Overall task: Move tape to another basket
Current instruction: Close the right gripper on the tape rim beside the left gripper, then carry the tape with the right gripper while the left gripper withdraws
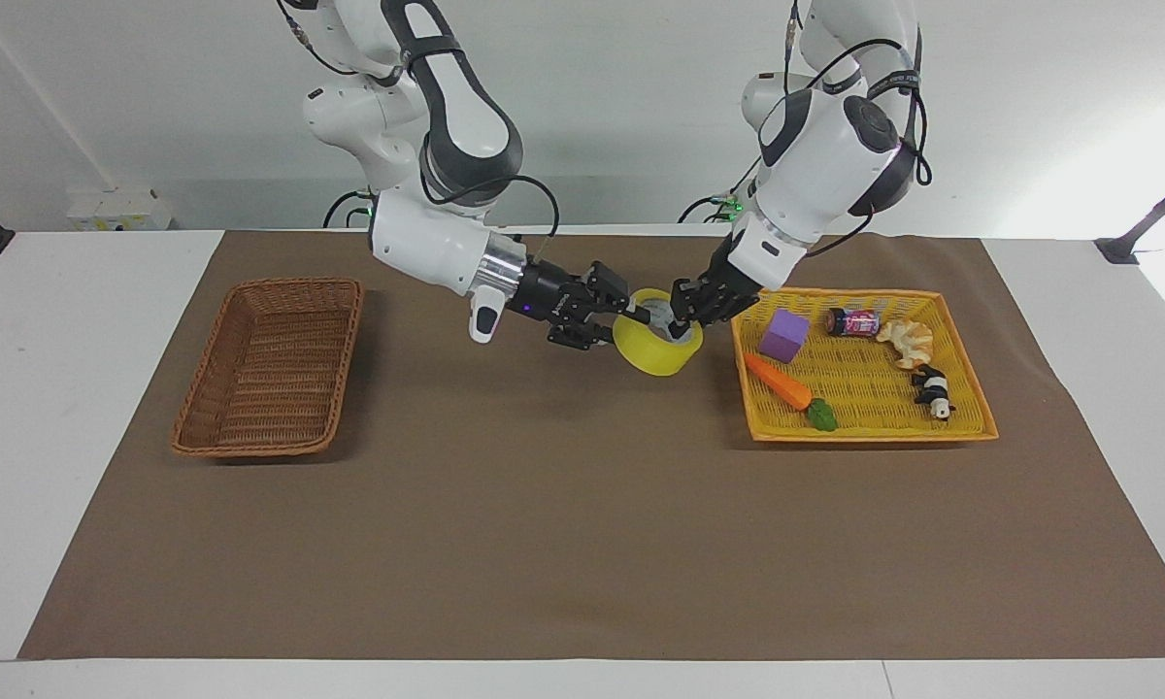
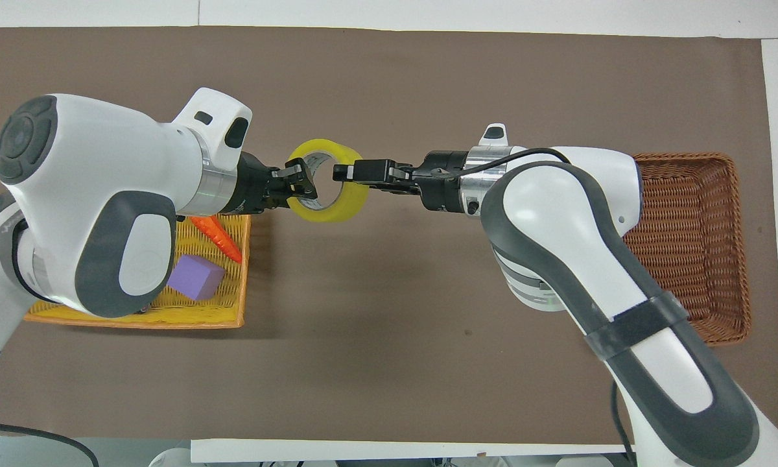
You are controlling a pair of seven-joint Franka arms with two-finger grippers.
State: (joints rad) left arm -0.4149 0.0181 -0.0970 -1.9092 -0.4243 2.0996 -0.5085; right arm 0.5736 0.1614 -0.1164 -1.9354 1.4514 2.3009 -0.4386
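I need to use my right gripper to release the roll of yellow tape inside the wicker basket (image 2: pixel 662 265), toward the side of it by the yellow basket.
The yellow tape (image 1: pixel 656 353) roll hangs above the brown mat, just beside the yellow basket (image 1: pixel 864 437) on the side toward the brown wicker basket (image 1: pixel 296 283). My left gripper (image 1: pixel 680 324) is shut on the roll's rim on the yellow-basket side. My right gripper (image 1: pixel 630 316) is shut on the rim on the wicker-basket side, with one finger inside the core. In the overhead view the tape (image 2: pixel 338 211) sits between the left gripper (image 2: pixel 302 185) and the right gripper (image 2: pixel 342 172). The wicker basket (image 2: pixel 687 157) is empty at the right arm's end.
The yellow basket holds a purple cube (image 1: pixel 784 335), a toy carrot (image 1: pixel 779 381), a small can (image 1: pixel 852 321), a beige toy (image 1: pixel 908 340) and a panda figure (image 1: pixel 932 390). The brown mat (image 1: pixel 582 524) covers the table between the baskets.
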